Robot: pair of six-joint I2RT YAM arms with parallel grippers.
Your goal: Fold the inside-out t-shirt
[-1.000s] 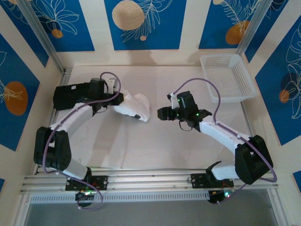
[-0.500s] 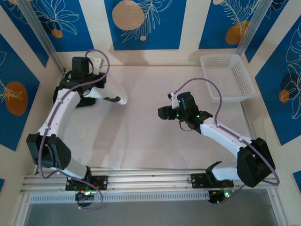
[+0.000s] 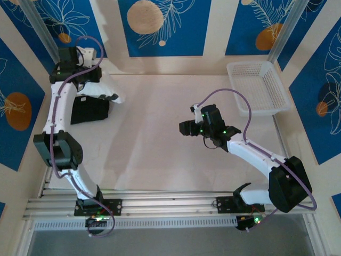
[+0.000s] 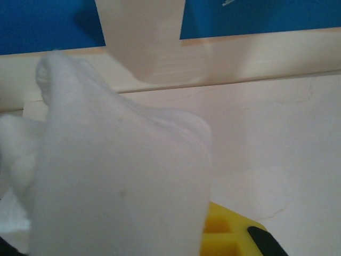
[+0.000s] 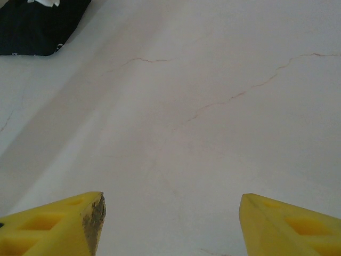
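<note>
My left gripper will let go of the white t-shirt on the back part of the black garment point(image 3: 91, 103), so that the black garment's front edge stays showing.
The inside-out t-shirt point(image 3: 104, 89) point(image 3: 110, 96) is a bunched white bundle hanging from my left gripper at the far left back of the table, just above the black garment. In the left wrist view the white t-shirt point(image 4: 117, 181) covers the left and middle, draped over the jaws. One yellow finger point(image 4: 229, 234) pokes out beneath it. That gripper is shut on the cloth. My right gripper point(image 3: 183, 128) hovers over the middle of the table, open, with bare tabletop between its yellow fingertips point(image 5: 170, 205).
A black cloth garment point(image 3: 89, 111) lies folded at the left edge and also appears in the right wrist view's top left corner point(image 5: 37, 26). A white mesh basket point(image 3: 250, 64) stands at the back right. The back wall is close behind the left gripper.
My left arm has swung the white shirt from the table's middle to the far back left corner, above the black garment. The right gripper has barely moved.
</note>
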